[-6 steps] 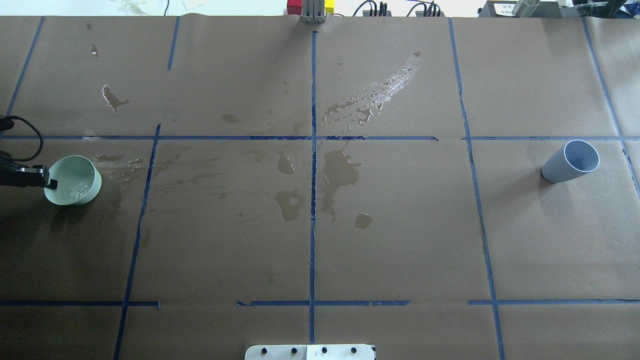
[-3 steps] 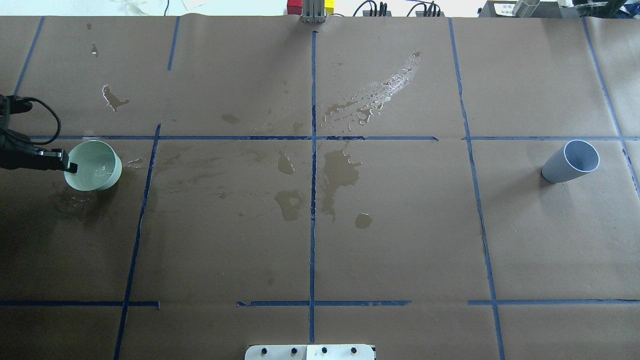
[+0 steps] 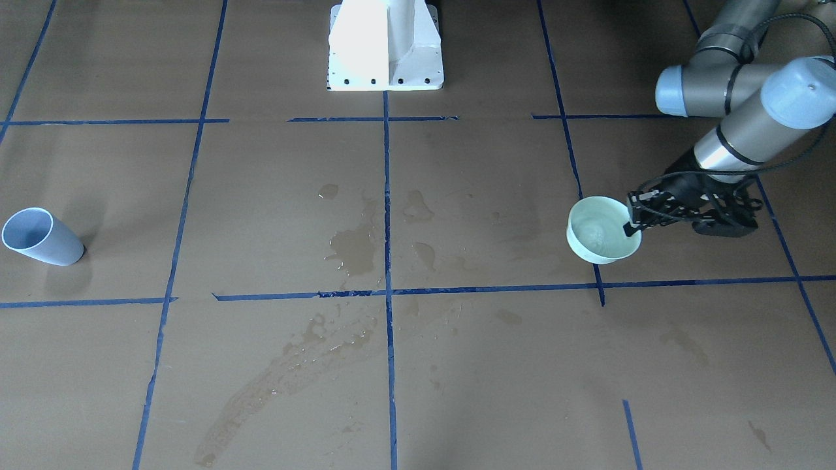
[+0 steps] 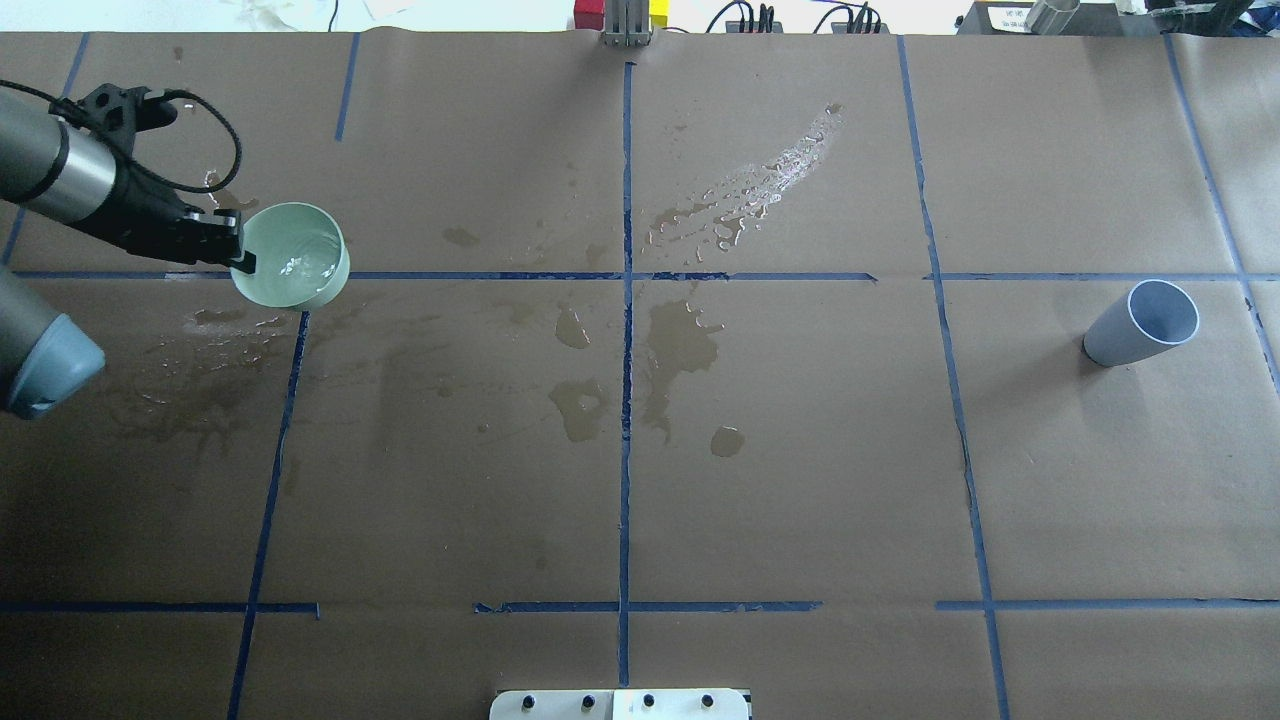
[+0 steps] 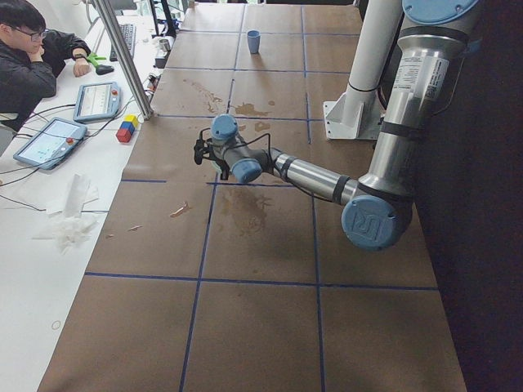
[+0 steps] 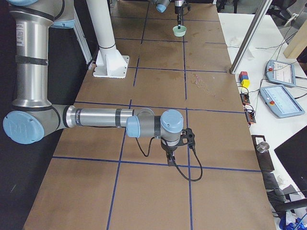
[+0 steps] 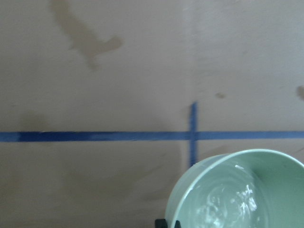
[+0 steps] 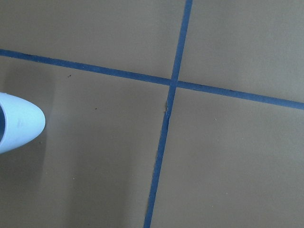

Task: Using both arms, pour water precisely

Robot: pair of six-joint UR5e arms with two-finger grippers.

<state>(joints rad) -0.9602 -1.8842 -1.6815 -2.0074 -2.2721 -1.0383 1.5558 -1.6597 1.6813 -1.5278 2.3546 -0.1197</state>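
The pale green bowl will go down from my left gripper onto the middle blue tape line (image 3: 389, 232), between the wet patches.
A pale green bowl (image 4: 290, 255) hangs above the brown paper at the table's left, with water (image 4: 300, 268) rippling in its bottom. My left gripper (image 4: 240, 255) is shut on the bowl's rim from the side. In the front-facing view the bowl (image 3: 602, 230) sits right of centre with the left gripper (image 3: 630, 225) on its rim. The left wrist view shows the bowl (image 7: 190, 199) and its water (image 7: 228, 204) at the lower right. A grey-blue cup (image 4: 1140, 325) stands far right. My right gripper (image 6: 171, 155) points down at the table; I cannot tell whether it is open or shut.
Wet patches (image 4: 680, 340) and a streak of droplets (image 4: 770, 180) mark the paper around the centre. Blue tape lines (image 4: 625, 400) grid the table. The white pedestal (image 3: 385, 46) stands at the robot's edge. A person (image 5: 33, 57) sits at a side desk with tablets (image 6: 276, 100).
My left gripper has carried the bowl to the right and away from the robot across the tape line. More of the left arm now shows. The grey-blue cup has not moved.
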